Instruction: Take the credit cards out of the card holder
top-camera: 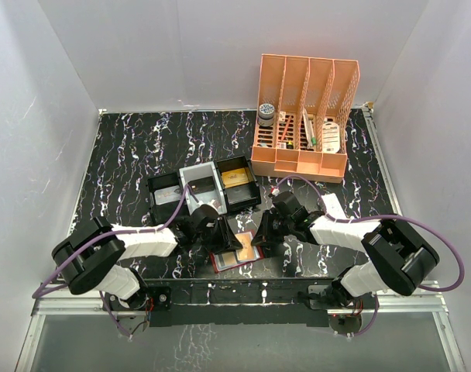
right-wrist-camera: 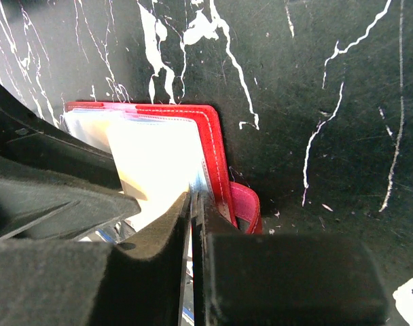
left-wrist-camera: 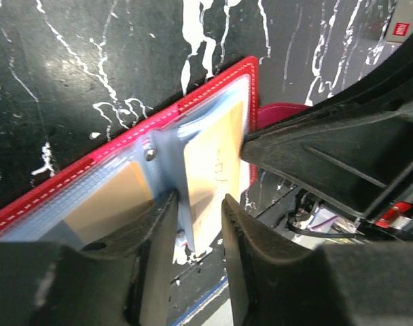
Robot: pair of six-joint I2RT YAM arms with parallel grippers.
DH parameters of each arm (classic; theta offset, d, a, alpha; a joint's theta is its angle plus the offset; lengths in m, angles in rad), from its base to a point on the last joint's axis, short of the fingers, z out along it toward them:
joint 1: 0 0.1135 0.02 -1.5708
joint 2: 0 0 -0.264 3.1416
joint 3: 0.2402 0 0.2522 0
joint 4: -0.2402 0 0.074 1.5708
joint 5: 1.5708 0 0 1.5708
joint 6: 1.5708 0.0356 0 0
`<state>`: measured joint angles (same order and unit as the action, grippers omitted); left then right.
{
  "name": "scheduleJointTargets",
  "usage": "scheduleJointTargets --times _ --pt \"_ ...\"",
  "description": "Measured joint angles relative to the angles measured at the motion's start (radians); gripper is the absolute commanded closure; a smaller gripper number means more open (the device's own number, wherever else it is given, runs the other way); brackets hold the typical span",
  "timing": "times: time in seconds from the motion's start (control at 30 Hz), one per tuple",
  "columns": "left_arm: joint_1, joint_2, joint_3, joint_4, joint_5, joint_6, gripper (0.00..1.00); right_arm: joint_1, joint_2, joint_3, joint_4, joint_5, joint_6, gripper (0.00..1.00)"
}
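Observation:
The tan credit card is loose between my left gripper's fingers and leans toward my right gripper, so next my left gripper pinches its near edge (left-wrist-camera: 201,234) and stands it up.
The red card holder (top-camera: 237,254) lies open on the black marbled table between my two grippers. In the left wrist view its stitched red edge (left-wrist-camera: 213,85) frames clear sleeves, and a tan credit card (left-wrist-camera: 213,163) in its sleeve stands slanted up between my left gripper (left-wrist-camera: 198,207) fingers. The left jaws are closed in on that leaf, with a gap still showing. A second tan card (left-wrist-camera: 108,204) lies flat in the left half. My right gripper (right-wrist-camera: 196,204) is shut on the card holder's right edge (right-wrist-camera: 210,146), beside the snap tab (right-wrist-camera: 246,204). The card (right-wrist-camera: 155,163) looks washed out there.
A black compartmented tray (top-camera: 164,188) with a grey insert and a tan card (top-camera: 235,178) stands just behind the grippers. An orange desk organiser (top-camera: 305,116) stands at the back right. A small white box (top-camera: 332,205) lies by the right arm. The table's near edge runs close below the card holder.

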<state>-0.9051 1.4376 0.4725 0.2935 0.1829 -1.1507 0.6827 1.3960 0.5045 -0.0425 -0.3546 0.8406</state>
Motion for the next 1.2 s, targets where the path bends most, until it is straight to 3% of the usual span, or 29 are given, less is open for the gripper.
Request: scheduleJointTargets --times 0.13,0.5,0.67,0.83,1.2 --pt "0.000 -0.023 0.000 0.004 0.001 0.007 0.65 0.000 0.001 0.000 0.000 0.001 0.000 0.95" --pt "0.000 -0.061 -0.001 -0.010 0.000 0.021 0.76 0.000 0.006 0.002 0.001 0.000 0.004 0.95" --pt "0.000 -0.061 -0.007 -0.013 -0.002 0.019 0.60 0.000 0.007 0.003 0.001 0.000 0.005 0.95" --pt "0.000 -0.071 -0.007 -0.027 -0.007 0.012 0.59 0.000 0.008 0.004 -0.002 0.002 0.005 0.95" --pt "0.000 -0.078 -0.007 -0.032 -0.010 0.013 0.77 0.000 0.011 0.006 -0.002 0.001 0.007 0.95"
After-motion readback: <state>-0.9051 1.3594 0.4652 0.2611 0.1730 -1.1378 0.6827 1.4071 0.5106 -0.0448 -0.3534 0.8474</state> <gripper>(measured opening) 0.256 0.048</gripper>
